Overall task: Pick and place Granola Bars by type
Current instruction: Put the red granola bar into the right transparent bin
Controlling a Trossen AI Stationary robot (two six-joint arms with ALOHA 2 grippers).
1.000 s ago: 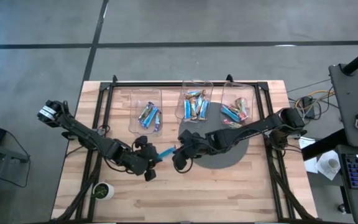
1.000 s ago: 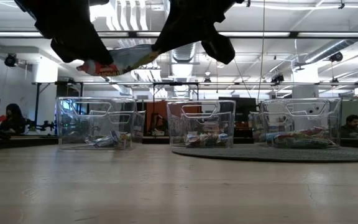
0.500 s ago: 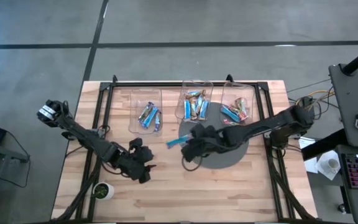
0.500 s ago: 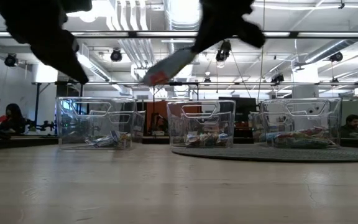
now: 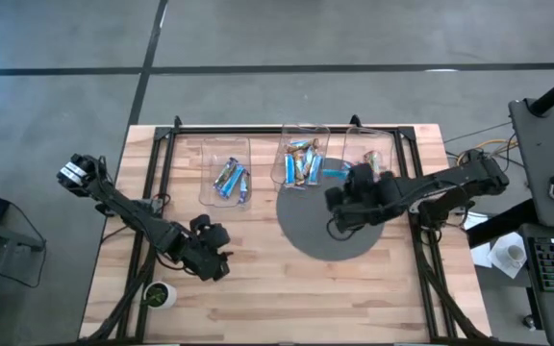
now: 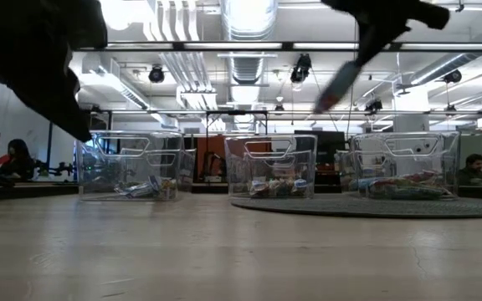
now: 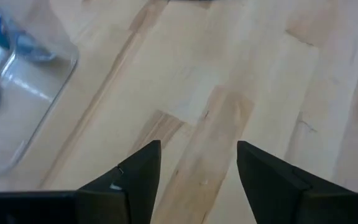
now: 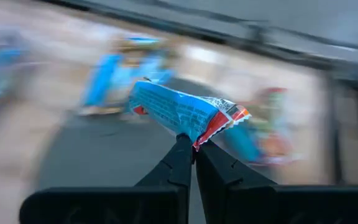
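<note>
Next, my right gripper lays the blue granola bar on the bars in the bin (image 5: 358, 178) (image 8: 252, 143) farthest from my left gripper.
A bright blue granola bar (image 8: 173, 112) with red-edged ends is up in the air over the far part of the dark round mat (image 5: 327, 235). My right gripper (image 5: 342, 185) is shut on it, just in front of the middle bin (image 5: 302, 159) and the right bin (image 5: 368, 163). In the low view the bar (image 6: 337, 84) slants down from that gripper. Both bins and the left bin (image 5: 227, 173) hold more wrapped bars. My left gripper (image 7: 197, 168) stands open over bare wood at the near left (image 5: 210, 245) with nothing between its fingers. My right gripper pinches the bar between its two fingertips by the flat, red-edged crimped end (image 8: 211, 132). The rest of the wrapper sticks out beyond the fingertips. The bar is lifted clear of the mat and the bins, tilted with its free end (image 6: 325, 104) lower.
A small round white pot with a green plant in it stands at the near left corner. Black rails (image 5: 287, 130) frame the wooden table. Bare wood lies across the near half. People sit at desks in the room behind (image 6: 13, 159).
Both grippers were on the blue bar over the table's middle. My left gripper has let go and drawn back toward the near left. My right gripper has carried the bar toward the right and far edges, up to the middle and right bins, and the bar has tipped steeper.
</note>
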